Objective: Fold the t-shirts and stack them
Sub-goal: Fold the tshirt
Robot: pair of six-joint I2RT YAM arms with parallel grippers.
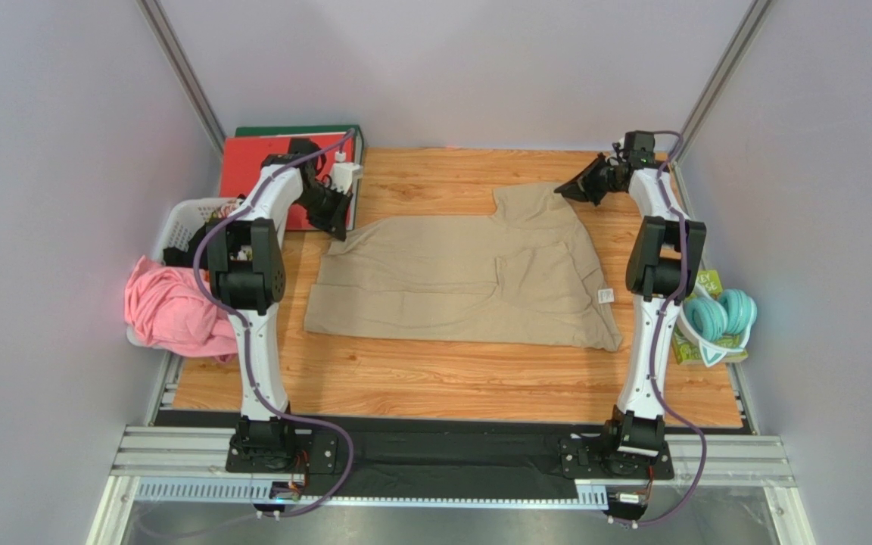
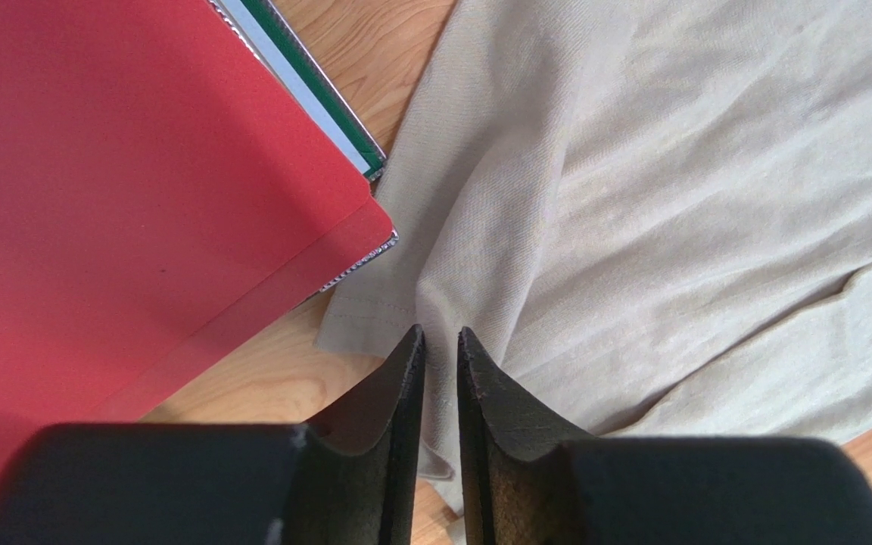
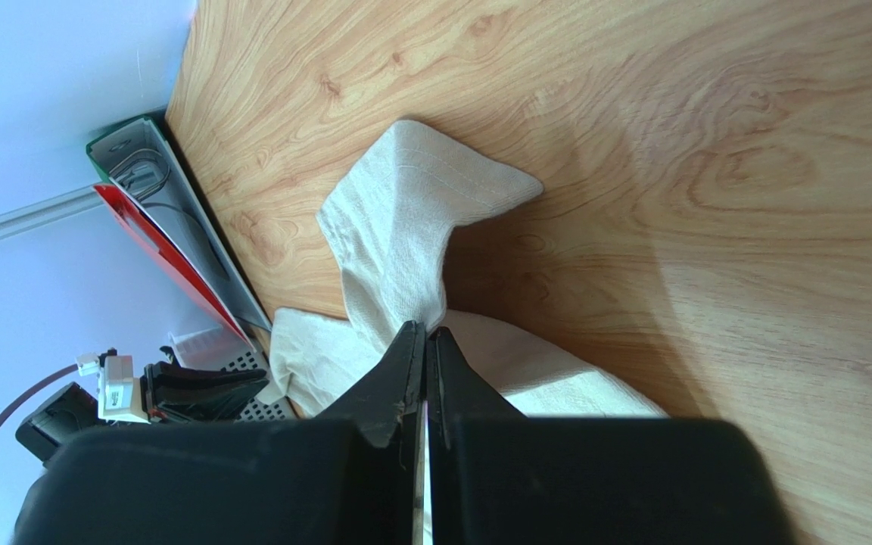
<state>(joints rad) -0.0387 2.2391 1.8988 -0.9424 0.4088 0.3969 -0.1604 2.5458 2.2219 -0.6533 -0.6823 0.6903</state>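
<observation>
My left fingers straddle the t-shirt's fold short of its loose end; next I open, pinch closer to that end (image 2: 437,463) before folding.
A large tan t-shirt (image 1: 463,278) lies spread on the wooden table, with a small white label (image 1: 606,295) at its right edge. My left gripper (image 1: 336,216) is at the shirt's far left corner. In the left wrist view its jaws (image 2: 441,332) stand a narrow gap apart, and a ridge of the t-shirt (image 2: 657,170) runs into that gap. My right gripper (image 1: 575,187) is at the far right corner. Its jaws (image 3: 425,329) are shut on the t-shirt (image 3: 407,227), which rises off the table into them.
A red folder (image 1: 250,170) on a green one lies at the far left, its corner (image 2: 122,170) touching the shirt. A white basket (image 1: 185,221) with a pink garment (image 1: 168,307) hangs off the left edge. Teal headphones (image 1: 725,312) sit at the right edge.
</observation>
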